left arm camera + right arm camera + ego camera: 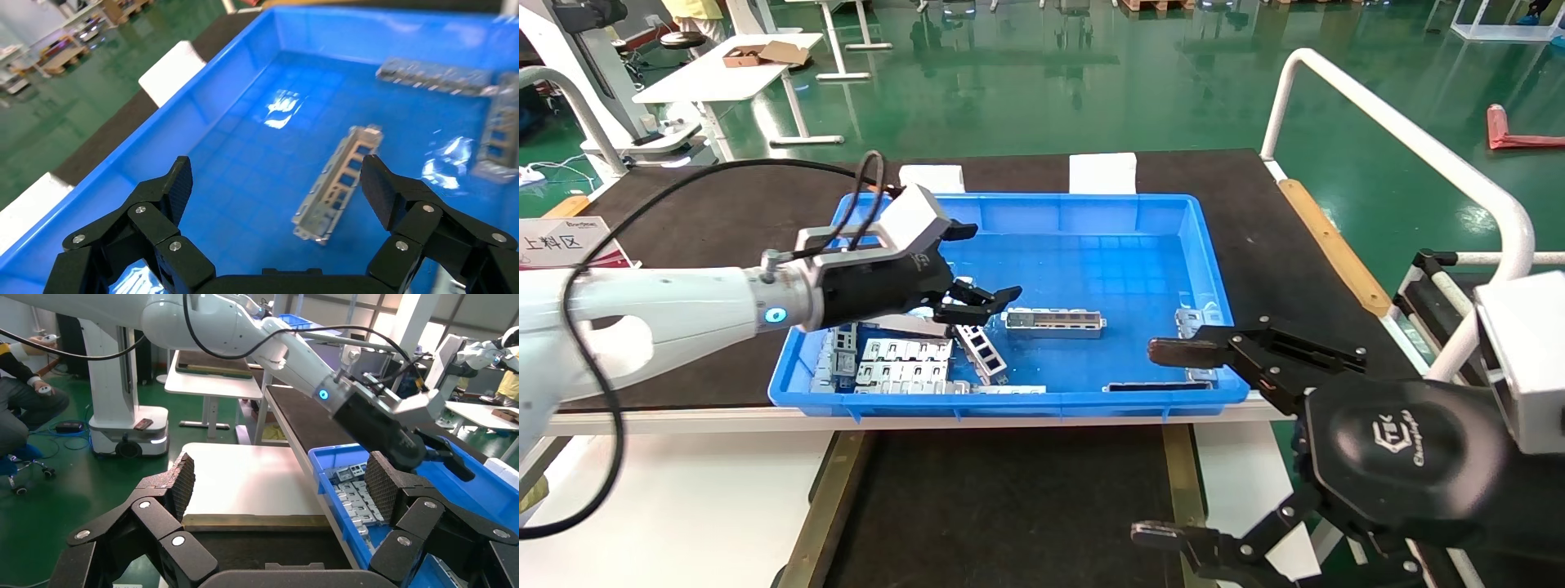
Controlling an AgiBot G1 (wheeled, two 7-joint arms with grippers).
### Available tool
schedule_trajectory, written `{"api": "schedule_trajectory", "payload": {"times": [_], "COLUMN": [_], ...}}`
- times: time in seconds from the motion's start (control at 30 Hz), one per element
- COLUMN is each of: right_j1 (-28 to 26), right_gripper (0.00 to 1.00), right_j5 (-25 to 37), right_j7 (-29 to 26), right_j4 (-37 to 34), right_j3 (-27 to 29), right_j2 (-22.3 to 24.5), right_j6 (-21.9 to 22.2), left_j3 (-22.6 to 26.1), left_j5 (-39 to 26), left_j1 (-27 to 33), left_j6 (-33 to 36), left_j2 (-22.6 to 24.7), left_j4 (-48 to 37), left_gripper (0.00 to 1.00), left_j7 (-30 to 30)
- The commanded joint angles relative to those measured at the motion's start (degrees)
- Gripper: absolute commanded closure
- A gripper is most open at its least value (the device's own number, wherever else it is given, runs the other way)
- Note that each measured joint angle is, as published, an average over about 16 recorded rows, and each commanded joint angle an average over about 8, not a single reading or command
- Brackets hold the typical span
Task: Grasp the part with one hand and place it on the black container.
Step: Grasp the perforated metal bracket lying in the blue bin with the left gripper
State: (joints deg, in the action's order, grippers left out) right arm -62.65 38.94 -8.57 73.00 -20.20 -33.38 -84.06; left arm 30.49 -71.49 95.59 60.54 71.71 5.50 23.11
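My left gripper is going to close on the part's end [1025, 322] [319, 215] beside the ladder-like piece, so that the rest of the part points away from my fingers.
The part [1054, 321], a slim silver-grey channel strip with small cut-outs, lies flat on the floor of the blue crate [1083, 214]. In the left wrist view the part [339, 184] sits just ahead of the right-hand fingertip. My left gripper [993, 261] hovers open and holds nothing above the crate, to the left of the part and not touching it. The black container [1009, 506], edged by brass strips [825, 506], lies in front of the crate. My right gripper [1164, 445] hangs open over the container's right edge and holds nothing.
Wider grey plates [903, 363] and a ladder-like piece [981, 351] crowd the crate's front left corner under my left wrist. More metal pieces [1191, 322] lie by its right wall. A white rail [1401, 131] stands to the right. A white board [245, 481] lies on either side of the container.
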Motion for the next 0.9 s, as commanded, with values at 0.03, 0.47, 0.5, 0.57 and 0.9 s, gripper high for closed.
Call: {"api": "schedule_trajectory", "payload": {"times": [0.03, 0.47, 0.5, 0.57, 0.9], "right_j1": [0.0, 0.0, 0.0, 0.0, 0.0], "right_gripper": [0.00, 0.00, 0.00, 0.00, 0.00], "right_j5": [0.0, 0.0, 0.0, 0.0, 0.0], "right_j7": [0.0, 0.0, 0.0, 0.0, 0.0], "right_j4": [0.0, 0.0, 0.0, 0.0, 0.0], "right_j3": [0.0, 0.0, 0.0, 0.0, 0.0], "right_j2": [0.0, 0.0, 0.0, 0.0, 0.0], "right_j6": [0.0, 0.0, 0.0, 0.0, 0.0], "left_j3": [0.3, 1.4, 1.5, 1.7, 2.6], "left_j5": [-0.5, -2.1, -2.2, -2.3, -2.0], "left_j1": [0.3, -0.8, -1.1, -1.6, -3.9], "left_j6": [-2.3, -9.5, -9.6, -9.9, -11.3], "left_j2": [1.3, 5.4, 5.6, 5.8, 6.2], "left_j4": [-1.2, -3.2, -3.0, -2.6, 0.3], "left_gripper": [0.00, 0.00, 0.00, 0.00, 0.00], "left_j7": [0.9, 3.9, 4.0, 4.0, 2.2]}}
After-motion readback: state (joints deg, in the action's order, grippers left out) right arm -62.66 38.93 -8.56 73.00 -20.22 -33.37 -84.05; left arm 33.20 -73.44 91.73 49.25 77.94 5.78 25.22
